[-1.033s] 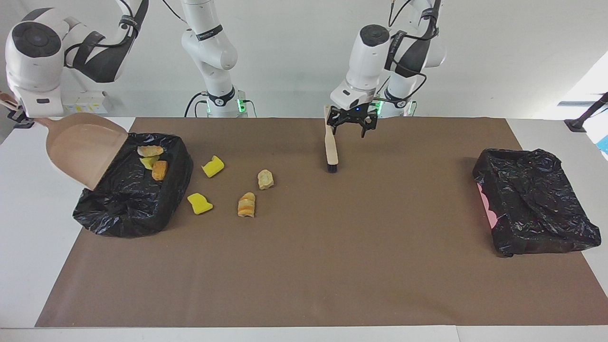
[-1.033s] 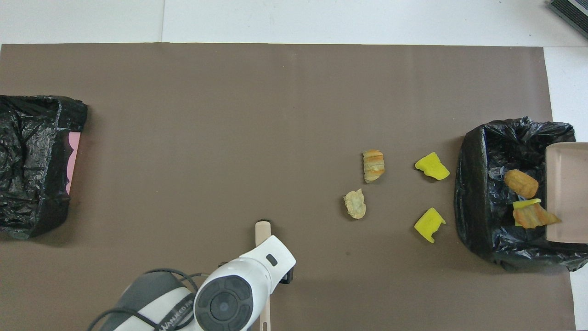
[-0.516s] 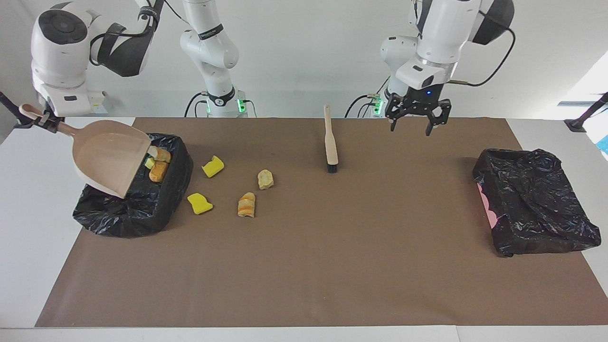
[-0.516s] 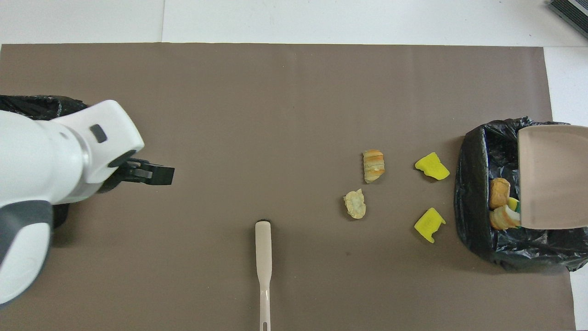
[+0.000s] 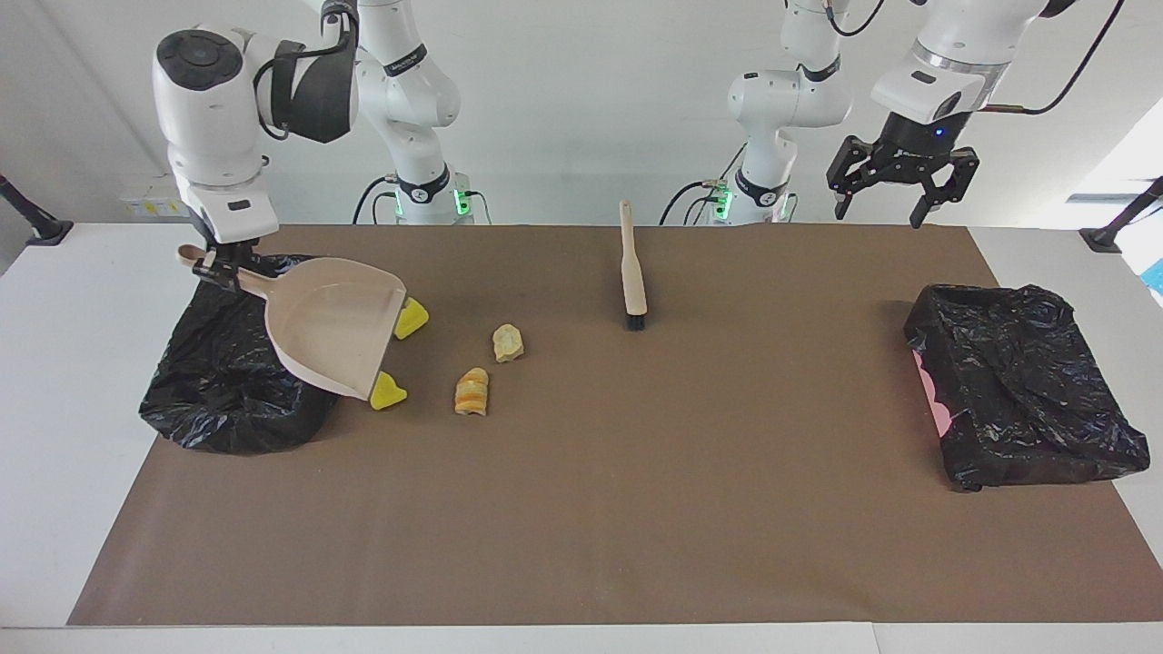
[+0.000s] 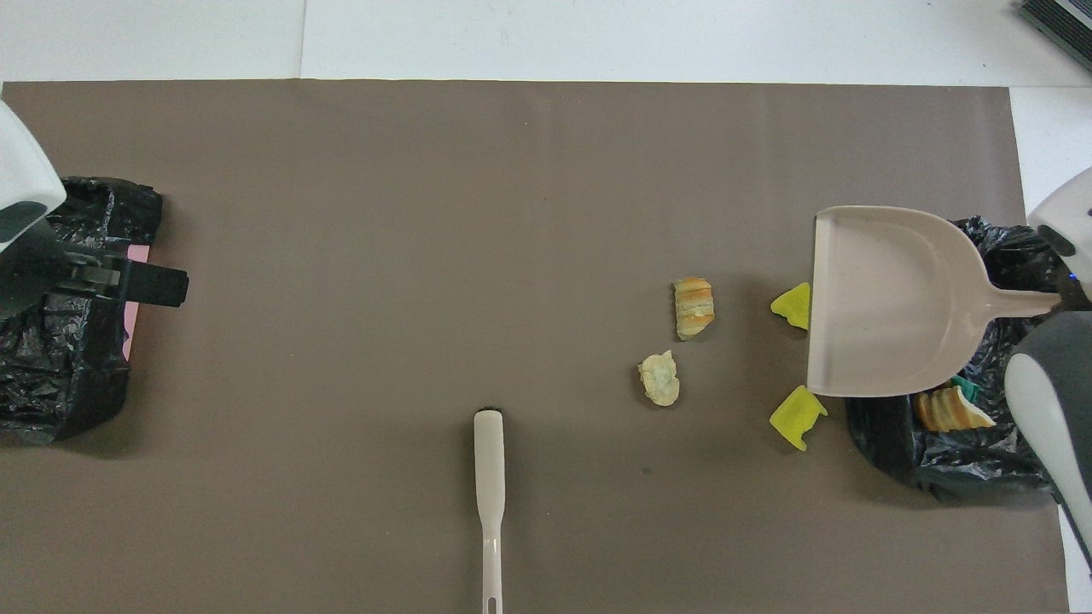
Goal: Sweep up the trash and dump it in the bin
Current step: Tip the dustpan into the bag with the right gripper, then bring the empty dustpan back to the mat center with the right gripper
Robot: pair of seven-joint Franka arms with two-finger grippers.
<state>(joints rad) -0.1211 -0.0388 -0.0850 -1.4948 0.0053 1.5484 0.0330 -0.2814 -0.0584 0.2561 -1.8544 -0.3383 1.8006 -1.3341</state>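
The beige dustpan, now tilted over the bin's rim, will go down from my right gripper onto the bare brown mat [image 6: 504, 256] beyond the far tip of the brush.
My right gripper [image 5: 214, 263] is shut on the handle of the beige dustpan [image 5: 334, 331] [image 6: 887, 298]. The pan is empty and hangs tilted over the rim of the black-bagged bin [image 5: 213, 391] [image 6: 955, 452]. Its lip partly covers two yellow sponge chunks [image 6: 793, 304] [image 6: 798, 415]. Two bread bits [image 5: 508, 342] [image 5: 472, 391] of the trash lie on the mat toward the middle. A bread bit [image 6: 943, 409] shows inside the bin. The brush [image 5: 631, 268] [image 6: 489, 477] lies free on the mat. My left gripper [image 5: 901, 189] is open and raised high, holding nothing.
A second black-bagged bin [image 5: 1022, 386] [image 6: 60, 341] with a pink edge sits at the left arm's end of the brown mat [image 5: 636, 509]. In the overhead view the left gripper's fingers [image 6: 153, 286] overlap that bin's rim.
The right arm swung the dustpan from over the bin out toward the trash on the mat. The left gripper left the brush and rose toward its own end of the table.
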